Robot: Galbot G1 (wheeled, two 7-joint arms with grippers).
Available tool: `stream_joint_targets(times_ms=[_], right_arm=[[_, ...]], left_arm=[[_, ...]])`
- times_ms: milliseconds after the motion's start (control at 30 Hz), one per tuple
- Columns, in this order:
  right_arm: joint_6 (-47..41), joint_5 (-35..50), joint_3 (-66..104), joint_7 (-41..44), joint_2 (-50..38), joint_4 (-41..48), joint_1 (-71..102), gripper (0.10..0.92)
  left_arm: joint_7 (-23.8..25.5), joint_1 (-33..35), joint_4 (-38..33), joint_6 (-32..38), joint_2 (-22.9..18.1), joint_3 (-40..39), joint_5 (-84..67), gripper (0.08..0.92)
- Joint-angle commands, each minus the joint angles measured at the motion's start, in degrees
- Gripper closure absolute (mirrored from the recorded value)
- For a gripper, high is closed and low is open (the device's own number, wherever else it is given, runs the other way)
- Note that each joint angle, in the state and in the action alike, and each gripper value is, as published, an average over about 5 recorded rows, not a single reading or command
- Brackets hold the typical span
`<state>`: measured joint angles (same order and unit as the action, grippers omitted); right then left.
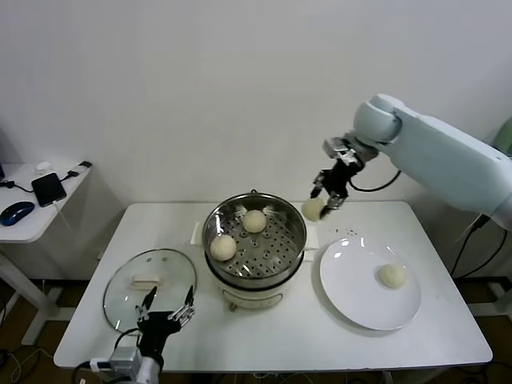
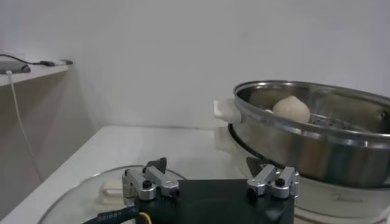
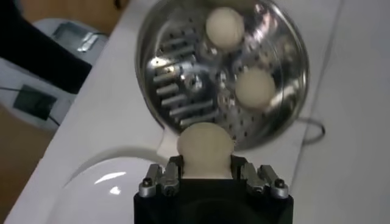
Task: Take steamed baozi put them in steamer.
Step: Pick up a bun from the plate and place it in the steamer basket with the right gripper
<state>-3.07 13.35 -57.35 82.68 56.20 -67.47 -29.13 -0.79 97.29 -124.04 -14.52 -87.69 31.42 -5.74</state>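
Next, I let go of the baozi with my right gripper on the front part of the steamer's perforated tray [image 1: 256,266] [image 3: 177,70], close to the steamer's rim.
The steel steamer [image 1: 298,240] stands mid-table on its cream base, with two cream-white baozi on the perforated tray: one at the back [image 1: 254,221], one at the left [image 1: 223,247]. My right gripper [image 1: 328,196] is shut on a third baozi [image 1: 314,209], held in the air just right of the steamer's back rim; in the right wrist view this bun [image 3: 205,149] sits between the fingers with the steamer [image 3: 291,97] below it. One more baozi [image 1: 392,275] lies on the white plate [image 1: 352,280]. My left gripper [image 1: 166,306] rests open at the table's front left, empty.
A round glass lid [image 1: 128,288] lies flat at the front left, under my left gripper [image 2: 207,169]. A side table [image 1: 24,228] with a phone and a mouse stands off to the left. The wall is close behind the table.
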Motion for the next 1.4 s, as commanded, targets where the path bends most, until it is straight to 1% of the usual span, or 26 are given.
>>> stream_joint_targets(times_ms=[33, 100, 233, 500, 800, 1400], right_arm=[[26.6, 5.1, -10.0, 2.4, 11.3, 2.9, -6.4, 0.497], [31.9, 0.8, -10.2, 2.3, 12.4, 2.5, -5.3, 0.496], [39.0, -6.2, -10.5, 2.0, 14.2, 1.5, -3.4, 0.493], [43.1, -9.7, -11.4, 2.0, 17.5, -1.2, -0.3, 0.491], [43.6, -13.6, -11.3, 1.4, 21.1, 0.1, 3.3, 0.493], [41.3, -16.2, -11.5, -1.7, 22.8, 1.1, 5.8, 0.492]], left_arm=[[0.1, -0.2, -0.2, 0.0, 0.1, 0.1, -0.1, 0.177], [0.1, -0.3, -0.1, -0.1, 0.1, 0.0, -0.1, 0.177], [0.1, -0.4, 0.1, -0.1, -0.1, -0.4, 0.2, 0.177], [0.1, -0.3, -0.1, -0.1, -0.7, -0.3, 0.4, 0.177], [0.3, -0.3, -0.9, -0.2, -1.3, -1.0, 0.5, 0.177], [0.5, -0.1, -0.9, 0.0, -1.2, -1.6, 1.0, 0.177]])
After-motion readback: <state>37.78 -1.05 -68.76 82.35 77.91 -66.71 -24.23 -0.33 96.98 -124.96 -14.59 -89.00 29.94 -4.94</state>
